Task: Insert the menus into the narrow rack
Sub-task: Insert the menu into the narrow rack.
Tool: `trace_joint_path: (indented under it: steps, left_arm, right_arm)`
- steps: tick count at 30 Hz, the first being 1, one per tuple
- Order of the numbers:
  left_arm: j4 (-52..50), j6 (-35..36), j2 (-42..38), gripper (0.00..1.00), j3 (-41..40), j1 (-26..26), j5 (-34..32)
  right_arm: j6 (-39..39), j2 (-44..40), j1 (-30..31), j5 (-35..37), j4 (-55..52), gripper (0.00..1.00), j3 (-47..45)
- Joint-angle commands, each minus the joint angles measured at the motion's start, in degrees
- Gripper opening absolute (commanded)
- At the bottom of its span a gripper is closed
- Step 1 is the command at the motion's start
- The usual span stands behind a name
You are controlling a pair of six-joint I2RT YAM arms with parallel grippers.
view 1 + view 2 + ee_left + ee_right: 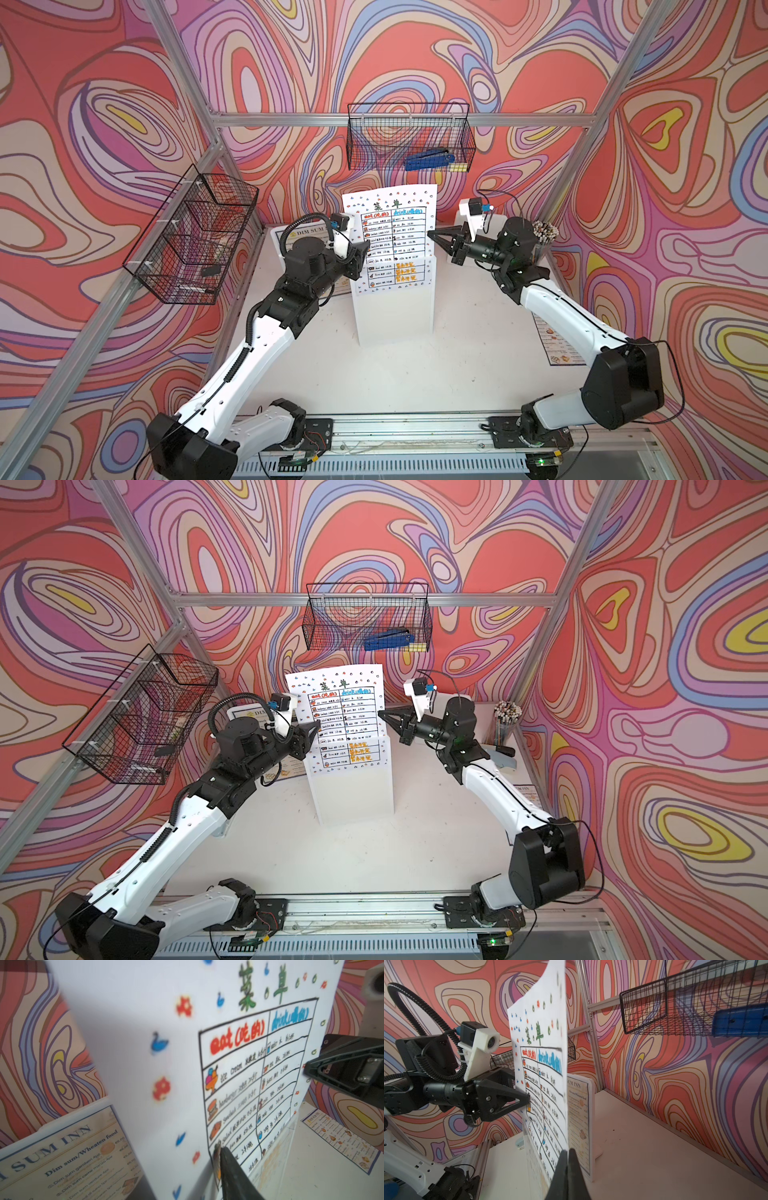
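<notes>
My left gripper is facing a white table menu that still stands high out of the narrow rack, so it should back off, pinch the menu's edge lower point(353, 284) and press it straight down.
The white table menu point(390, 232) point(340, 712) point(542, 1064) stands upright, its lower part inside the clear narrow rack point(395, 316) point(353, 791) at mid table. My right gripper point(432, 236) point(382, 715) point(568, 1151) is shut on the sheet's right edge. My left gripper point(362, 251) point(313, 729) point(527, 1098) straddles its left edge with jaws apart; one finger point(230, 1169) lies in front of the paper, the other is hidden behind. A large "DIM SUM INN" menu point(291, 232) point(62, 1157) point(579, 1115) stands behind the rack. A small one point(557, 345) point(342, 1138) lies flat at the right.
A wire basket point(409, 137) on the back wall holds a blue stapler point(428, 160). Another wire basket point(191, 237) hangs on the left wall. A vase of small pale flowers point(544, 232) stands at the back right corner, behind my right arm.
</notes>
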Motion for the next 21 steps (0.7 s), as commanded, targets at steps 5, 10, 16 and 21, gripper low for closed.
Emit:
trace_joint_path:
  steps: [5,10,16,21]
  left_arm:
    - [1.46,-0.69,-3.02,0.43,-3.75,0.23,-1.61]
    - [0.53,-0.5,-3.02,0.35,-3.59,0.39,-2.11]
    - [1.1,-1.06,-4.89,0.09,-4.47,0.71,-0.45]
    - [0.56,-1.62,-6.67,0.0,-5.06,0.87,-0.57]
  right_arm:
    - [-4.64,-0.34,0.34,1.9,-8.89,0.0,2.21]
    - [-4.7,-1.98,0.34,1.43,-8.4,0.0,0.64]
    - [-2.0,-3.33,0.34,-1.32,-4.23,0.0,-0.26]
    - [0.29,-3.18,0.34,-3.89,-0.87,0.0,-1.18]
